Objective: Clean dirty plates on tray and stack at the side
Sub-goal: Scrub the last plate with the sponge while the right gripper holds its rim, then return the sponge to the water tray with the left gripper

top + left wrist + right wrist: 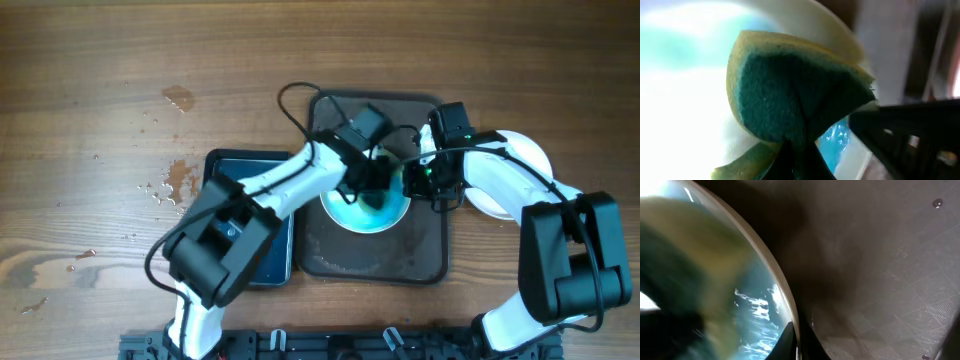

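My left gripper will release the green and yellow sponge in the middle of the smaller dark blue tray [241, 221].
A white plate [358, 215] with teal-blue smears lies on the dark brown tray [425, 255]. My left gripper [372, 180] is shut on a green and yellow sponge [790, 95] and presses it on the plate's middle. My right gripper [420, 178] is shut on the plate's right rim [782, 292], one finger on each side of the edge. The smeared plate also fills the left of the left wrist view [680, 100]. Another white plate [520, 165] lies on the table to the right of the tray, partly under my right arm.
A smaller dark blue tray [250, 170] lies left of the brown tray, mostly under my left arm. Water drops [170, 185] spot the wooden table at the left.
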{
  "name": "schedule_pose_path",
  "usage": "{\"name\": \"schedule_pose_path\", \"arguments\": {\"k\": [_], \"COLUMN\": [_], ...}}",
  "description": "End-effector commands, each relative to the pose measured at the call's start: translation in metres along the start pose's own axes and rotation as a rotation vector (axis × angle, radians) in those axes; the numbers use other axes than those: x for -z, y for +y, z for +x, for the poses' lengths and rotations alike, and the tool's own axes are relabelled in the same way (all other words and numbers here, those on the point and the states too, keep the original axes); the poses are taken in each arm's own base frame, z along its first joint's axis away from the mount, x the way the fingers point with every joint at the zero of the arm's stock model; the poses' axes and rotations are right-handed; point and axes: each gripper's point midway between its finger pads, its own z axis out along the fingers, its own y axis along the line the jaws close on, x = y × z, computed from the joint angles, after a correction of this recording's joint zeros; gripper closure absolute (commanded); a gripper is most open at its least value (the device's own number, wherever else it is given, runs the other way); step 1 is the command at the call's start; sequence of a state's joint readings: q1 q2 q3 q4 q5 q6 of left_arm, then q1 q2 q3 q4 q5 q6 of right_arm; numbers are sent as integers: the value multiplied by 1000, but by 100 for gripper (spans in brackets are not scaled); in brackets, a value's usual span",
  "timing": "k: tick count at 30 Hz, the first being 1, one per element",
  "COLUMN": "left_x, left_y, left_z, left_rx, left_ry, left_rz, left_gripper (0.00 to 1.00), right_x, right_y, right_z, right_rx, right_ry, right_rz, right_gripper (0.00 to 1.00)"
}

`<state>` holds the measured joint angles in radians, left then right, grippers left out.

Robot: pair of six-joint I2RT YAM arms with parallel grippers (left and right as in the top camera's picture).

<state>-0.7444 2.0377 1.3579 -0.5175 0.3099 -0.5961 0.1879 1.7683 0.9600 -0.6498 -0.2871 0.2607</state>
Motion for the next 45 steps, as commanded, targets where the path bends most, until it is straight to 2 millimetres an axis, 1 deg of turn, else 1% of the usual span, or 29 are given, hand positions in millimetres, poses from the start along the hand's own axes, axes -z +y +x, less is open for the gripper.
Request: {"name": "schedule_pose_path", "arguments": {"k": [1,4,6,8,10,11,12,13,16,19,21,23,26,27,28,29,30,31,33,34,35,36,37,39,41,42,43,44,45], "left_x": [-21,-18,-16,-14,-11,-6,8,19,45,60,65,76,108,131,149,168,184,201,223,230,230,226,215,192,161,151,148,149,152], "left_y": [-31,-42,-37,-27,-10,12,49,68,102,124,126,116,83,69,67,70,78,97,144,165,179,193,206,224,241,241,238,236,232], "left_z": [39,47,46,45,43,39,29,22,8,4,1,-3,-8,-10,-10,-10,-8,-4,9,17,22,30,40,54,68,71,70,68,65], "left_rx": [-63,-60,-45,-18,25,66,112,128,154,181,200,214,210,204,206,219,231,257,350,385,408,434,457,475,483,484,484,483,482], "left_ry": [133,185,193,207,217,209,158,119,40,16,8,-3,-44,-78,-108,-141,-164,-184,-182,-171,-161,-141,-115,-91,-89,-87,-86,-89,-95], "left_rz": [101,173,169,147,104,27,-126,-208,-360,-442,-432,-367,-210,-139,-120,-120,-138,-194,-358,-441,-490,-520,-534,-547,-541,-513,-492,-479,-467], "left_gripper": [96,96,96,96,96,96,96,96,96,96,96,96,96,96,96,96,96,96,96,96,96,96,96,96,96,96,96,94,87], "right_x": [-8,-8,-8,-8,-8,-8,-8,-8,-8,-8,-8,-8,-8,-8,-8,-8,-8,-8,-8,-8,-8,-8,-8,-8,-8,-8,-8,-5,0], "right_y": [-11,-11,-11,-11,-11,-11,-11,-11,-11,-12,-12,-12,-12,-12,-12,-12,-12,-12,-12,-12,-12,-12,-11,-9,-7,-7,-7,-6,-6], "right_z": [5,5,5,6,6,6,6,6,6,8,8,8,8,9,9,9,9,9,9,9,9,8,5,-3,-11,-11,-10,-11,-13], "right_rx": [-5,-5,-5,-6,-6,-6,-6,-6,-6,-8,-7,-7,-8,-8,-9,-8,-7,0,17,18,18,19,22,61,87,88,85,83,85], "right_ry": [24,24,24,26,28,27,28,27,28,33,34,34,35,38,38,38,38,38,38,38,37,34,24,-10,-39,-41,-37,-38,-42], "right_rz": [58,58,58,59,59,59,59,59,59,61,61,61,61,62,62,62,62,62,61,61,61,60,58,49,42,42,43,44,55], "right_gripper": [96,96,96,95,96,96,96,96,96,96,96,96,96,96,96,96,96,96,96,96,96,96,96,96,95,96,96,96,96]}}
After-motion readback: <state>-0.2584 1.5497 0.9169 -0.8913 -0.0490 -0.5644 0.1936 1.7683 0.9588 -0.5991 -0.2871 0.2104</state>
